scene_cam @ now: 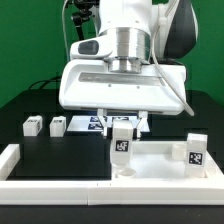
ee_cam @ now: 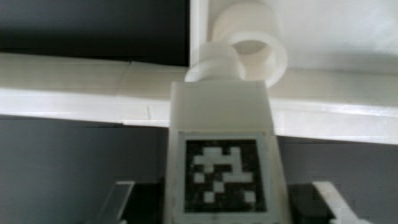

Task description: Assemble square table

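Next, my gripper needs to lower the white leg it holds upright into the round hole (scene_cam: 125, 174) (ee_cam: 256, 50) at the table top's corner, across from the second standing leg.
My gripper (scene_cam: 122, 128) hangs over the middle of the scene, shut on a white leg (scene_cam: 122, 146) that stands upright with its black-and-white tag facing the camera. The leg's lower end meets the left corner of the square table top (scene_cam: 158, 160), a white tray with a raised rim. In the wrist view the tagged leg (ee_cam: 222, 150) fills the space between my fingers (ee_cam: 135, 206), and its far end touches the top's rounded corner (ee_cam: 249, 50). A second leg (scene_cam: 196, 150) stands upright at the top's corner on the exterior view's right.
Two more small white legs (scene_cam: 32, 126) (scene_cam: 57, 125) lie on the black table at the exterior view's left. The marker board (scene_cam: 88, 123) lies to the right of them, partly under my hand. A long white rail (scene_cam: 20, 165) borders the left and front.
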Motion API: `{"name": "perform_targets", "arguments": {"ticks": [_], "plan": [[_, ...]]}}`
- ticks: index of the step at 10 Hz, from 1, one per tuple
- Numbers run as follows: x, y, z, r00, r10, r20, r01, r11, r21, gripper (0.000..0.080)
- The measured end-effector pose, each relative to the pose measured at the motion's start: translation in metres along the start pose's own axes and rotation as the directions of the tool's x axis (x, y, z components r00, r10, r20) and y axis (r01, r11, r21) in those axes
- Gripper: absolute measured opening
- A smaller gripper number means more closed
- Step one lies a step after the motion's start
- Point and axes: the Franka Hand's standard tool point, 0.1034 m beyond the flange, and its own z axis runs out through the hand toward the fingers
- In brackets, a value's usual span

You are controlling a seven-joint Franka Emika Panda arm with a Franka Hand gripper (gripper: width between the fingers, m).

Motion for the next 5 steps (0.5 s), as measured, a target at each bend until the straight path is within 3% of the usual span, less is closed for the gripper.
{"name": "perform_targets", "arguments": {"ticks": [5], "plan": [[0.004,-0.012,0.001,1.0,-0.02,-0.019,0.02,1.0,0.004,0.029]]}}
